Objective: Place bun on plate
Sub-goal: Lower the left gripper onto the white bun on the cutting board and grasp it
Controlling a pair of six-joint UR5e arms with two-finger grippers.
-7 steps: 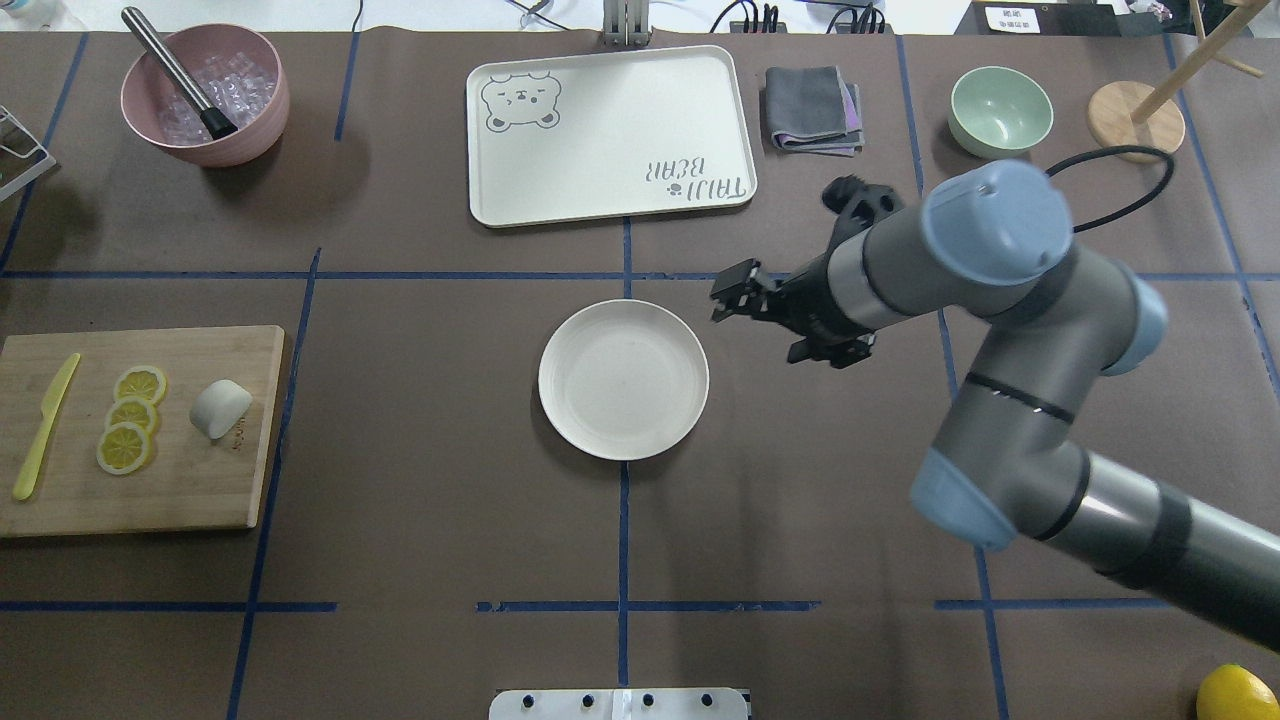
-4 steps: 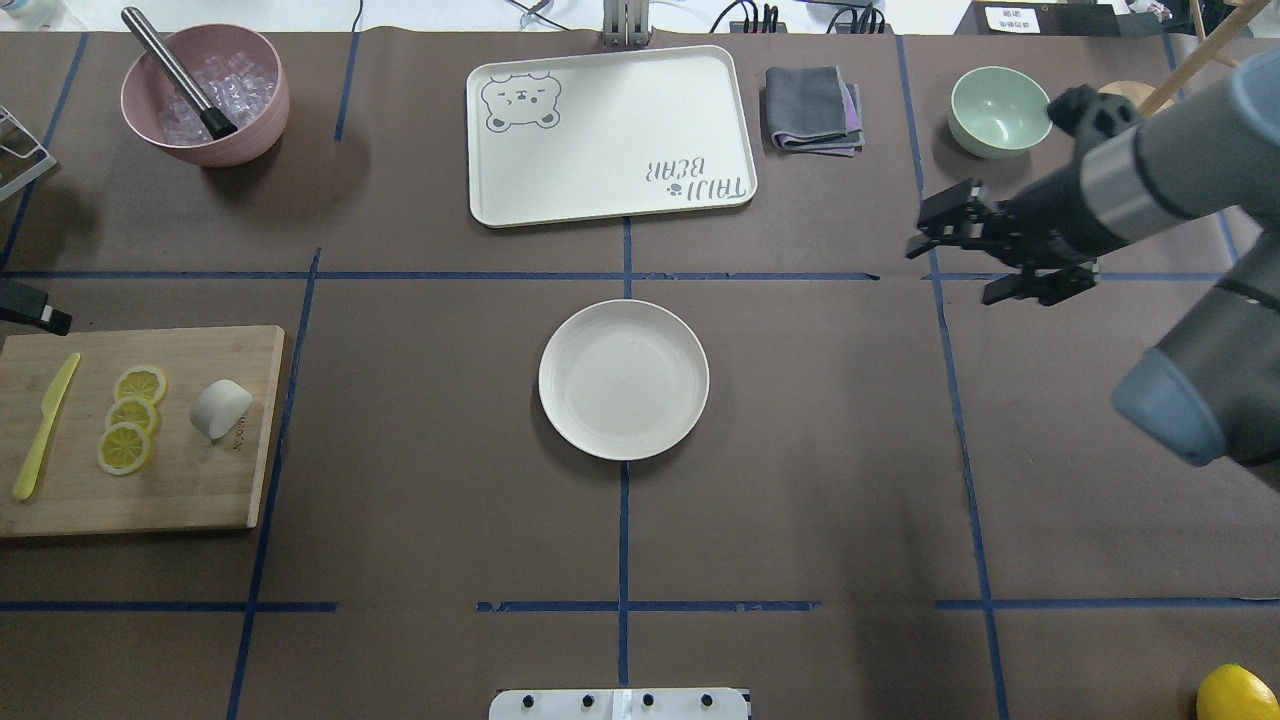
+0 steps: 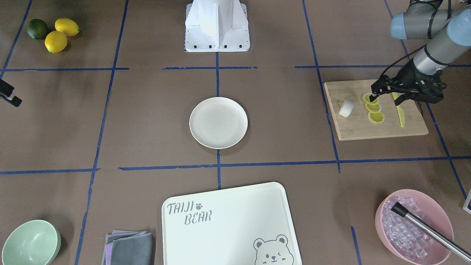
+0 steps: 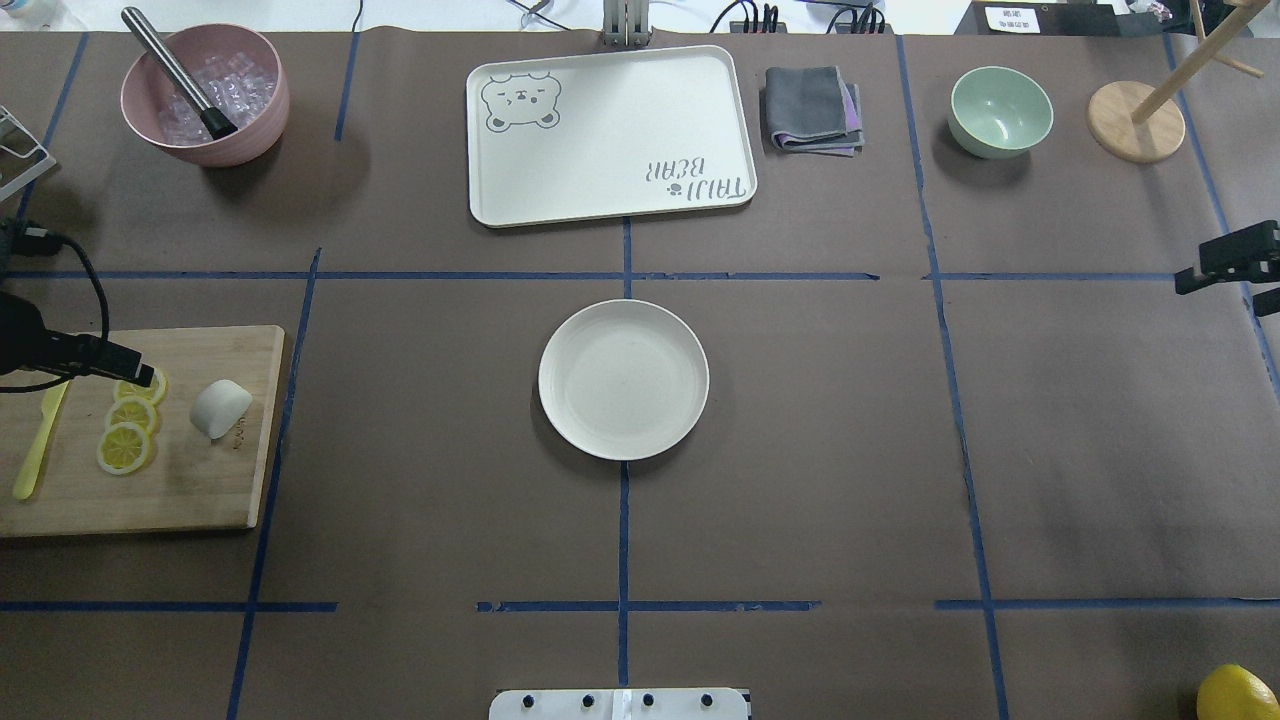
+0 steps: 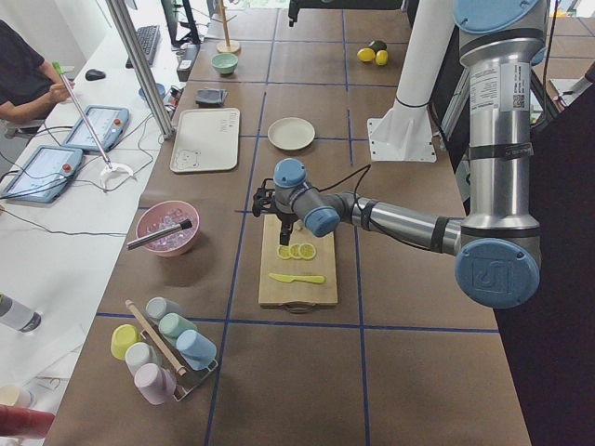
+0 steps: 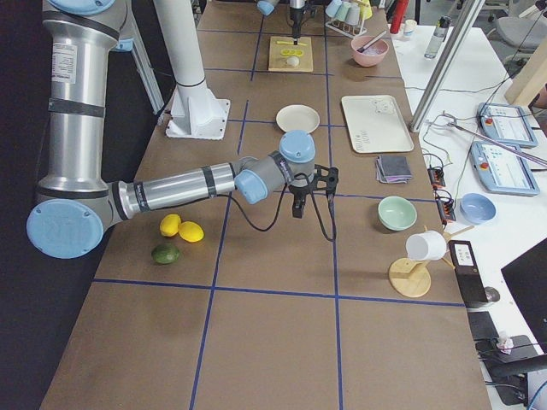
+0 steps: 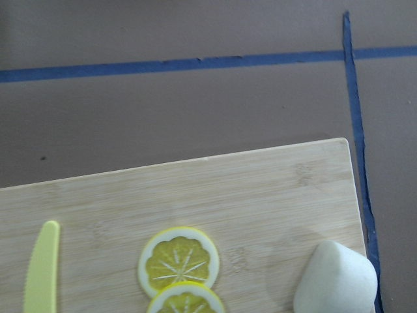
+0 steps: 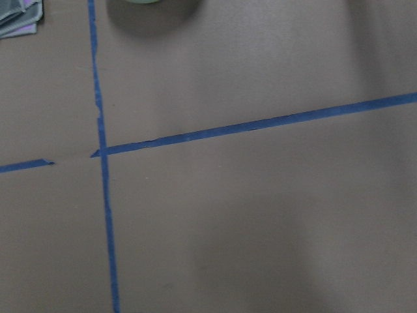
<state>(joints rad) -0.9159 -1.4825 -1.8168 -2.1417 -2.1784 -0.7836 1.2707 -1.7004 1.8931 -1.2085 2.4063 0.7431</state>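
Observation:
Next, my left gripper should go to the bun's sides (image 3: 347, 106) (image 7: 333, 302) and close there, toward the bun's end away from the pink bowl.
The bun (image 4: 221, 408) (image 3: 346, 108), small and white, lies on a wooden cutting board (image 4: 180, 485) at the table's left end. It shows at the bottom right of the left wrist view (image 7: 335, 282). The plate (image 4: 623, 379) (image 3: 218, 122) sits bare at the table's centre. My left gripper (image 3: 385, 100) hovers open over the lemon slices (image 4: 125, 447), a short way from the bun and holding nothing; one finger (image 4: 120, 366) shows at the overhead view's left edge. My right gripper (image 4: 1220, 298) (image 6: 309, 198) hangs open and bare at the right edge, far from the plate.
A yellow knife (image 4: 40, 440) lies on the board beside the slices. Along the far side stand a pink bowl (image 4: 205, 95) of ice, a bear tray (image 4: 610, 140), a folded cloth (image 4: 812, 108), a mint bowl (image 4: 1000, 110) and a wooden stand (image 4: 1135, 120). Lemons (image 3: 60, 35) lie near the base.
The right arm has pulled back from beside the plate to the table's right edge. The left gripper has come in from the left edge over the cutting board.

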